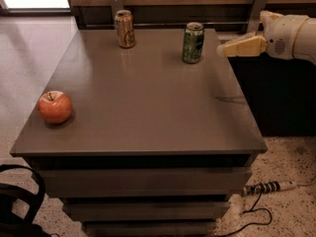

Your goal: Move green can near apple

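Observation:
My gripper is to close around the middle of the green can (192,43), below the can's rim, since I need to move the can near the apple.
The green can (193,43) stands upright at the back of the grey table (148,102), right of centre. The apple (55,107) sits near the table's front left edge, far from the can. My gripper (223,49) comes in from the right at can height, its cream fingers pointing left, a short gap to the right of the green can and not touching it. It holds nothing.
A gold-orange can (125,28) stands at the back left of the table. A wooden wall with metal brackets (258,4) runs behind. A power strip and cable (266,187) lie on the floor at the right. A dark object (19,206) sits at the bottom left.

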`<state>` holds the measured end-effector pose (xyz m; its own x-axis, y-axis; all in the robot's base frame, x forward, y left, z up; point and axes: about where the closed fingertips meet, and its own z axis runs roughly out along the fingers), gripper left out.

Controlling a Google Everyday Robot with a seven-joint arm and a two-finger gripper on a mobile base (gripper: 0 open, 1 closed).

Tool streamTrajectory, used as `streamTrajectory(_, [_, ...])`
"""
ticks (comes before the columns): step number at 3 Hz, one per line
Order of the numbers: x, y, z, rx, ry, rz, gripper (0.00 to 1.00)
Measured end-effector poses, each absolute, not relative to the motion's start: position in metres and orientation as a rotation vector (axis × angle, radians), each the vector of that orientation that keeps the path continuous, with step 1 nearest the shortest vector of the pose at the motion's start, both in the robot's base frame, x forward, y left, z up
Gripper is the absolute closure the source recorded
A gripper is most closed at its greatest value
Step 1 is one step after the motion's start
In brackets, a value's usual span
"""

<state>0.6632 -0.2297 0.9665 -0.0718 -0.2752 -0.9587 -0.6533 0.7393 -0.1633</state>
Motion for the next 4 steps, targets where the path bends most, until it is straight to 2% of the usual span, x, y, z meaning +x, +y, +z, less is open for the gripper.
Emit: streamTrajectory(4, [0.785,-0.175,0.898,-0.766,1.682,0.482,0.0])
